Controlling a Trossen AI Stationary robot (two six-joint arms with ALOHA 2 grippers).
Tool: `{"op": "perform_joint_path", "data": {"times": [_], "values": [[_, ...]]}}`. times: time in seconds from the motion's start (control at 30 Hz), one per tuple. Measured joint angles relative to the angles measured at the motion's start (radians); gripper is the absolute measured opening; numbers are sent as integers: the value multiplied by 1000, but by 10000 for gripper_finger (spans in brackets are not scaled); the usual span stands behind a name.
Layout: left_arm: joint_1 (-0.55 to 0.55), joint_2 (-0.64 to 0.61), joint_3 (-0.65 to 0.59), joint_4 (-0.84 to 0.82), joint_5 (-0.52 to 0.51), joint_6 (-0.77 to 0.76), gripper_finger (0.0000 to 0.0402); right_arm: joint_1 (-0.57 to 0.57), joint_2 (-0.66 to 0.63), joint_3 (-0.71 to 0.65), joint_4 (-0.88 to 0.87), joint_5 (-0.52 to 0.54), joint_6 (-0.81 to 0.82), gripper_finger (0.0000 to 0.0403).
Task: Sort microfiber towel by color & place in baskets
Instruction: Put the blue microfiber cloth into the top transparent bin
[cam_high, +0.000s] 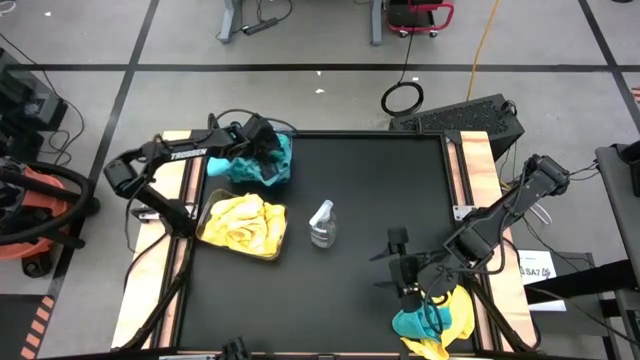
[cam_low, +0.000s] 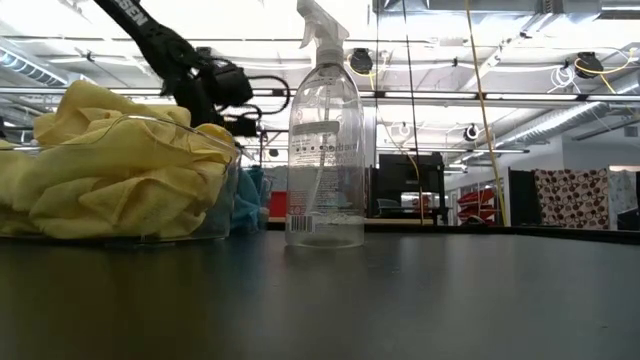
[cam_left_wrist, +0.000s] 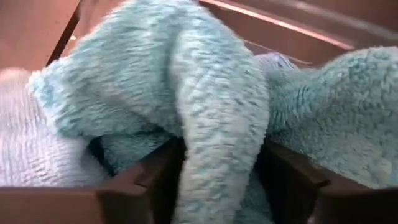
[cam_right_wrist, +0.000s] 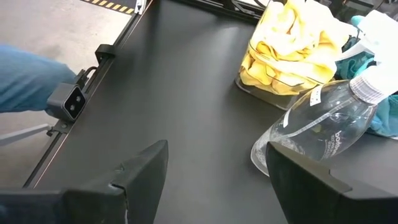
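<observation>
The teal towel (cam_high: 418, 321) beside the yellow towel, in the loose pile at the table's near corner, is next for my right gripper to go to and close on.
My left gripper (cam_high: 264, 142) (cam_left_wrist: 221, 171) hangs over the heap of teal towels (cam_high: 258, 162) in the far-left basket. It is open, and a thick teal fold lies in its gap. Nearer on the left, yellow towels (cam_high: 243, 224) fill the second clear basket (cam_low: 215, 205). A loose pile of teal and yellow towels (cam_high: 435, 322) lies at the table's near right corner. Just left of and beyond that pile, my right gripper (cam_high: 400, 268) (cam_right_wrist: 217, 180) hovers open with nothing between its fingers. My left gripper has a thick fold of one teal towel (cam_left_wrist: 217, 124) between its two open fingers (cam_left_wrist: 155, 177). The fold fills the gap and lies against both inner sides without looking squeezed. The fingers slant down from above. The rest of the towel rests on the teal heap.
A clear spray bottle (cam_high: 322, 222) (cam_low: 325, 150) stands upright mid-table, right of the yellow basket. Bare black tabletop (cam_high: 400, 190) spreads over the middle and far right. Something blue, perhaps a person's clothing (cam_right_wrist: 28, 81), shows beyond the table's edge in the right wrist view.
</observation>
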Motion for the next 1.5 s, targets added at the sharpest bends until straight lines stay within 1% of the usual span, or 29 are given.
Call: {"op": "perform_joint_path", "data": {"times": [0.1, 0.2, 0.33, 0.6, 0.7, 0.83, 1.03, 1.13, 1.3, 1.5], "values": [[-13, -45, 27, -67, 0, -1, 234, 7, 0, 0, 0, 0, 0, 263], [-27, -105, 51, -133, 0, -4, 251, 10, 0, 0, 0, 0, 0, 263], [-46, -194, 64, -171, 0, -25, 256, 10, 0, 0, 0, 0, 0, 263], [-96, -392, 70, -172, 1, -84, 256, 10, 0, 0, 0, -1, 0, 263], [-126, -456, 70, -168, 40, -92, 256, 10, 0, 0, 0, -3, 0, 263], [-175, -528, 70, -153, 136, -105, 253, 19, 0, 0, 0, -3, 1, 263], [-278, -595, 70, -131, 297, -134, 253, 41, 0, 0, -1, -7, 6, 263], [-341, -609, 70, -117, 345, -163, 253, 54, 0, 0, -14, -11, 21, 263], [-468, -610, 70, -78, 380, -183, 253, 66, 0, 0, -45, -74, 80, 263], [-628, -602, 70, -11, 381, -184, 253, 76, 0, 0, -83, -195, 182, 263]]}}
